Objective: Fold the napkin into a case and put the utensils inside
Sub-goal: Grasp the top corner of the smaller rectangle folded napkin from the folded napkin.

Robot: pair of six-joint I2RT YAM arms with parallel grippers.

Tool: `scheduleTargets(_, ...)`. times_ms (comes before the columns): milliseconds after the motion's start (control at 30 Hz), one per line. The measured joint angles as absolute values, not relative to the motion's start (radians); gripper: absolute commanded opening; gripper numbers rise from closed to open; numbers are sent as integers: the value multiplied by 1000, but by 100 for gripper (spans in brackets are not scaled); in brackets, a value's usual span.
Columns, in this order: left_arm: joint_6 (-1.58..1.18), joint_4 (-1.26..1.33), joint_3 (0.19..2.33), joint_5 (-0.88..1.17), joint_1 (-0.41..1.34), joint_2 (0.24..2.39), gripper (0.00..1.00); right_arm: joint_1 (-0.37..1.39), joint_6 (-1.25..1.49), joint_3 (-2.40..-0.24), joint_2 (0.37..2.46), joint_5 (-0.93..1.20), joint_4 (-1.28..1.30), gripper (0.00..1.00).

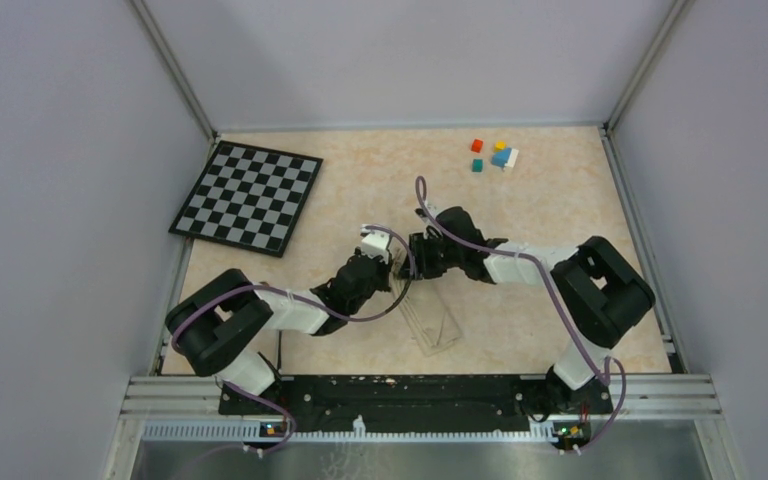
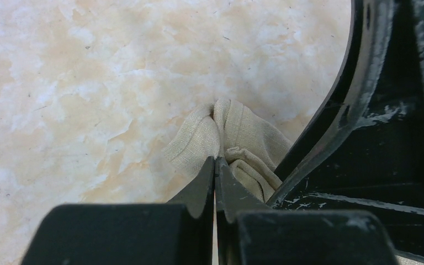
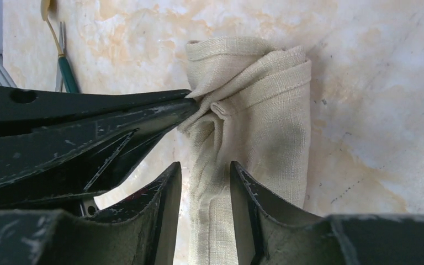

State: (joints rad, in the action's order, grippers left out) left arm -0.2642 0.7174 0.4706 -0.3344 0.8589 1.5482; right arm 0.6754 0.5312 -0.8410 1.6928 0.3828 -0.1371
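The fingers of my right gripper are on both sides of the napkin's raised fold, short of the napkin's corner, so they should reach further forward and pinch that corner beside my left gripper (image 3: 221, 108).
The beige-tan napkin (image 3: 254, 110) lies as a folded, layered strip on the peach table; it also shows in the top view (image 1: 432, 325) and bunched in the left wrist view (image 2: 237, 132). My left gripper (image 2: 215, 161) is shut on a bunched fold at the strip's end, and its fingers (image 3: 160, 110) reach in from the left in the right wrist view. My right gripper (image 3: 205, 174) is open, with its jaws on either side of a ridge of the cloth. A teal-handled spoon with a tan head (image 3: 45, 10) and a silver utensil lie beyond the strip.
A black-and-white checkerboard (image 1: 248, 196) lies at the back left. Several small coloured cubes (image 1: 495, 155) sit at the back right. Both arms meet at the table's middle (image 1: 405, 262). Grey walls close in three sides, and a metal rail (image 1: 420, 395) runs along the near edge.
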Motion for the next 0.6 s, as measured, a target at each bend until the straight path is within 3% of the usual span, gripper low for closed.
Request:
scheduleTargets(167,-264,717,470,-334,858,1548,0,675,501,-839,1682,387,-150,36)
scheduleTargets(367,-265,717,469,-331,858,1548,0,675,499,-869,1718,391,-173,22)
scheduleTargets(600,-264,702,469,-336,849,1548,0,694,537,-948,1839,365,-192,19)
